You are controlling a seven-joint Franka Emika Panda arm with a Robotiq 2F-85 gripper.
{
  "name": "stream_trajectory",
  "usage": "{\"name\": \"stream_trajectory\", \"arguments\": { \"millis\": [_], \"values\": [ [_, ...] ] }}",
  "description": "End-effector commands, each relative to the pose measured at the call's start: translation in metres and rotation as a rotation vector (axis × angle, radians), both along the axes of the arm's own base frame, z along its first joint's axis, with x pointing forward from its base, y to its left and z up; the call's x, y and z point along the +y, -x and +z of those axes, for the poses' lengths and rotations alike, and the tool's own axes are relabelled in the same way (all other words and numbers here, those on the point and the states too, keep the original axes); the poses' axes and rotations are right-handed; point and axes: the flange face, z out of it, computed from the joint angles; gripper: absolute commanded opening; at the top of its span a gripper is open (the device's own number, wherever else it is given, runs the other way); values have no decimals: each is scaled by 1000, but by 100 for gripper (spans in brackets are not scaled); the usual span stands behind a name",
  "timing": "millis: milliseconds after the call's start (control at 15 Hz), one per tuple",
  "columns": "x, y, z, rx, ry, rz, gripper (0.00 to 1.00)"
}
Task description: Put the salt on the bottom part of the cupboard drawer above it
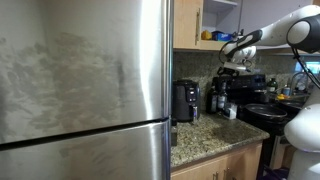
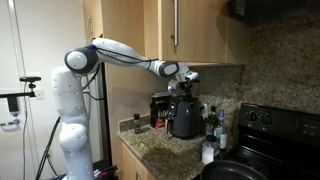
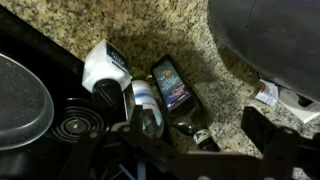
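Observation:
The black cap of the salt [image 1: 230, 103] [image 3: 106, 94], the white container on the counter beside the stove, should be gripped next by my gripper.
A small dark blue thing [image 1: 219, 36] shows on the bottom shelf of the open wooden cupboard [image 1: 188, 22], next to a yellow object [image 1: 206, 35]. It is too small to make out clearly. The cupboard's open door shows in an exterior view [image 2: 195, 30]. My gripper [image 1: 233, 53] hangs just below the shelf's edge, above the counter, and also shows in an exterior view [image 2: 186, 78]. In the wrist view it [image 3: 193, 132] is open and empty, looking down on dark bottles [image 3: 172, 88]. A white jar with a black lid, likely the salt, shows there.
A big stainless fridge [image 1: 85, 85] fills the near side. On the granite counter [image 3: 215, 75] stand a black air fryer [image 1: 185, 100] [image 2: 183, 116], dark bottles [image 1: 218, 98] [image 2: 210, 120] and a white jar with a black lid. A black stove with a pan [image 1: 262, 110] [image 3: 22, 105] adjoins.

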Motion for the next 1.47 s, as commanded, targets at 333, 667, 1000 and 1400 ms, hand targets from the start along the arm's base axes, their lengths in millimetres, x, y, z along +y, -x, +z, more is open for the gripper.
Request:
{"name": "stream_trajectory", "arguments": {
  "millis": [333, 667, 1000, 1400],
  "values": [
    [-48, -40, -40, 79, -5, -247, 100],
    [-62, -45, -66, 104, -31, -322, 100],
    [-90, -64, -91, 168, 5, -432, 100],
    [-105, -59, -127, 229, -21, -455, 100]
  ]
}}
